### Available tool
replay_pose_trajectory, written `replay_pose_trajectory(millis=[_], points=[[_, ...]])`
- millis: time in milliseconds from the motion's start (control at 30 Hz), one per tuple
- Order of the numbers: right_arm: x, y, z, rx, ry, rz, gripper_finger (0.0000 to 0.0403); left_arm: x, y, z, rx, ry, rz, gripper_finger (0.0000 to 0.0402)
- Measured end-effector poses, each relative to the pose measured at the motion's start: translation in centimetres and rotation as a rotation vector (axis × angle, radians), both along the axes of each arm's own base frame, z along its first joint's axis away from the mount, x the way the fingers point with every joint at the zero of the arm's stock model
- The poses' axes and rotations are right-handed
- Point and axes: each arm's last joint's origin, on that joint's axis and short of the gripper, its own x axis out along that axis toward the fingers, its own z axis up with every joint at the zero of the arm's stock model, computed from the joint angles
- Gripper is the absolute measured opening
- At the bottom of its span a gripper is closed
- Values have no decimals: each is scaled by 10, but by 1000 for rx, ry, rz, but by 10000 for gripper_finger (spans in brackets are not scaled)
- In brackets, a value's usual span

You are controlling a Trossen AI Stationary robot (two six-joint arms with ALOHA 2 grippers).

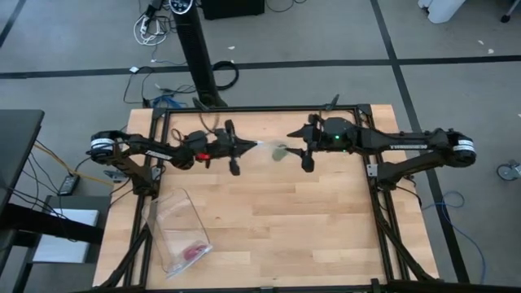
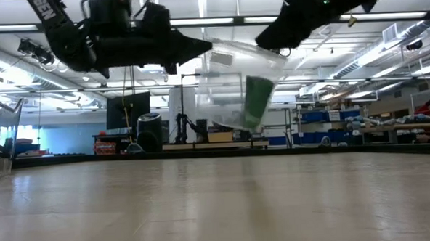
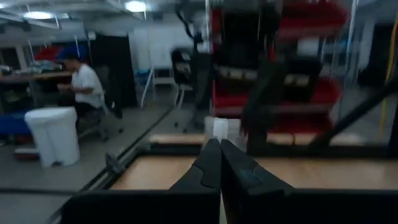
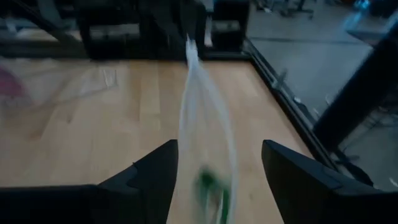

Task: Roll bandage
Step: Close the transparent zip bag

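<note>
The bag's opening gapes, its far corner loose from the robot's left gripper, so the right gripper needs to back away and then pinch that loose corner [image 2: 283,58].
A clear plastic bag [image 2: 228,83] hangs in the air between my two grippers, above the middle of the table's far half. The bright green bandage [image 2: 258,100] is inside it, and also shows in the high view [image 1: 279,152]. My left gripper [image 1: 251,146] is shut on the bag's left end. My right gripper [image 4: 219,149] is open just right of the bag. The bag [image 4: 202,112] runs through the gap between its fingers. I cannot tell whether they touch it. My left gripper pinches the bag's upper left corner [image 2: 213,43] between its two shut fingertips [image 3: 219,155]. The fingers are about level and come from the table's left. The bag hangs below the fingertips, clear of the table, with the green bandage low inside it.
A second clear bag [image 1: 179,232] lies on the table's near left part with a small pink item [image 1: 194,251] inside. Black frame rails [image 1: 374,163] run along the table's sides and far edge. A person sits at a desk in the room beyond [image 3: 84,84].
</note>
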Motion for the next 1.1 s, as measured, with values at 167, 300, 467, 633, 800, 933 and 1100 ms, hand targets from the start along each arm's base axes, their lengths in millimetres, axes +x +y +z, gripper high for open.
replay_pose_trajectory(millis=[167, 300, 467, 633, 800, 933, 1100], points=[[-23, 4, 5, 9, -56, -15, 207, -28, 3, -9, -46, -138, -6, 1], [-26, 5, 1, 19, -152, -26, 195, -37, 2, -8, -45, -210, -28, 1], [-13, 4, -17, 47, -194, 5, 186, -33, 1, 0, -25, -245, -71, 1], [1, 8, -24, 43, -232, 50, 151, -31, 2, 4, -19, -259, -75, 1], [5, 14, -22, -3, -254, 60, 38, -31, 2, 4, -19, -260, -75, 1], [2, 17, -19, 18, -271, 49, 24, -31, 2, 4, -18, -266, -68, 1], [-9, 17, -16, 54, -231, -25, 107, -31, 2, 5, -17, -270, -67, 1]])
